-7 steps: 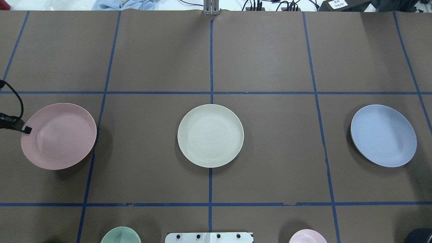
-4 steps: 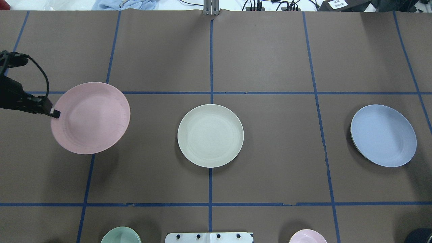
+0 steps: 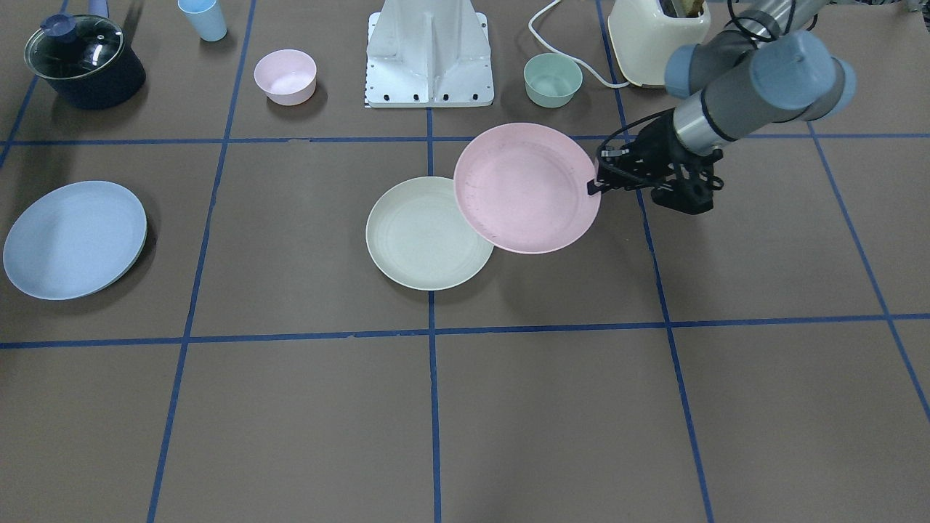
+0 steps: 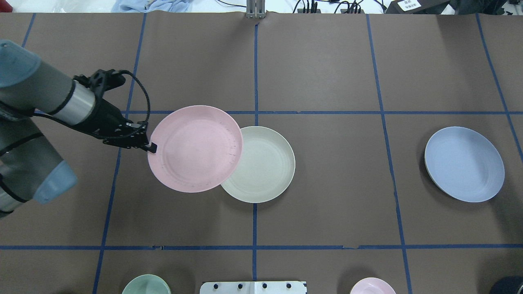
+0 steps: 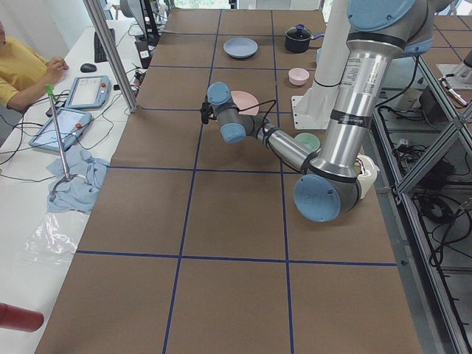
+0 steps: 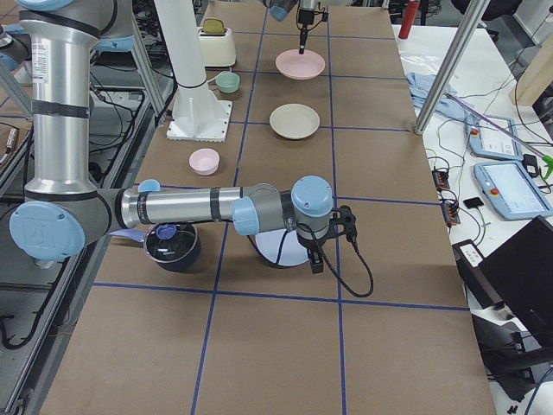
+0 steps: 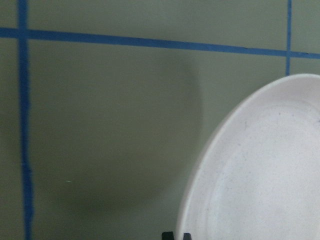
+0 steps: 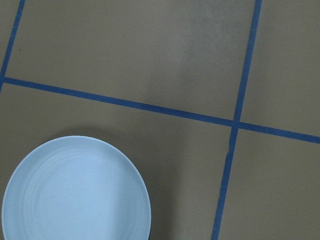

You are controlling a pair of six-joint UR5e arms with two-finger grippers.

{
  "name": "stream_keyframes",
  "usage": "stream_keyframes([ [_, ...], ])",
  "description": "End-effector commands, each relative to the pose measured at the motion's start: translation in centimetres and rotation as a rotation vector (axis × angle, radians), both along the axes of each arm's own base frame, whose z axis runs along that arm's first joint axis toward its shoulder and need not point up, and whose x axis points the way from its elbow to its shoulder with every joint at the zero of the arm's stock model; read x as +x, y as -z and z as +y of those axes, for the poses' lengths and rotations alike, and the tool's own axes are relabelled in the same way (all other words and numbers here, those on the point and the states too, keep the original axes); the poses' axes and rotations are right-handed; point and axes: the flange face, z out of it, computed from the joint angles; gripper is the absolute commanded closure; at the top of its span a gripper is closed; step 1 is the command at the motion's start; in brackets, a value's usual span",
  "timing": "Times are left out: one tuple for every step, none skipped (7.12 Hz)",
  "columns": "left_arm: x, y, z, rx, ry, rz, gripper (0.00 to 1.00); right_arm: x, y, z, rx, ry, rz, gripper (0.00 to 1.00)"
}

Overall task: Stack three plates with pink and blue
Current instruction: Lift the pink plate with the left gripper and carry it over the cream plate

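The robot's left gripper needs to release the pale pink plate squarely on top of the cream plate (image 3: pixel 428 232) in the middle of the table.
My left gripper (image 4: pixel 151 147) is shut on the left rim of the pale pink plate (image 4: pixel 195 149) and holds it above the table. In the overhead view the pink plate overlaps the left side of the cream plate (image 4: pixel 265 167), which lies at the table's middle. The front view shows the same pink plate (image 3: pixel 527 187), cream plate (image 3: pixel 418 236) and left gripper (image 3: pixel 592 185). The light blue plate (image 4: pixel 463 163) lies far right. My right gripper (image 6: pixel 315 262) shows only in the exterior right view, over the blue plate (image 6: pixel 276 246); I cannot tell if it is open or shut.
A small green bowl (image 4: pixel 146 284) and a small pink bowl (image 4: pixel 372 286) flank the robot's base plate (image 4: pixel 253 287) at the near edge. A dark lidded pot (image 3: pixel 83 62), a blue cup (image 3: pixel 203 18) and a cream appliance (image 3: pixel 654 29) stand near the base.
My left gripper has carried the pink plate rightward from the table's left side, lifted, until it overlaps the cream plate. The cream and blue plates have not moved.
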Motion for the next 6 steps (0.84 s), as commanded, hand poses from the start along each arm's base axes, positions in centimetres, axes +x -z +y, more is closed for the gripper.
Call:
stream_keyframes([
  [7.4,3.6,-0.8,-0.043,0.013,-0.009,1.0,-0.3,0.7,-0.1,-0.019,-0.043,-0.013,0.0],
  [9.3,3.6,-1.4,-0.038,0.035,-0.028,1.0,-0.3,0.7,0.0,-0.01,-0.047,-0.015,0.0],
  [11.1,2.9,-0.9,-0.036,0.032,-0.048,1.0,-0.3,0.6,0.1,-0.012,-0.048,-0.017,0.0],
  [12.9,3.8,-1.1,-0.029,0.033,-0.051,1.0,-0.3,0.6,0.1,-0.013,-0.047,-0.02,0.0],
  [13.6,3.9,-0.9,-0.027,0.03,-0.054,1.0,-0.4,0.4,0.3,-0.019,-0.046,-0.022,0.0],
  [13.9,4.4,-0.8,-0.024,0.027,-0.049,1.0,-0.4,0.3,0.3,-0.02,-0.046,-0.022,0.0],
])
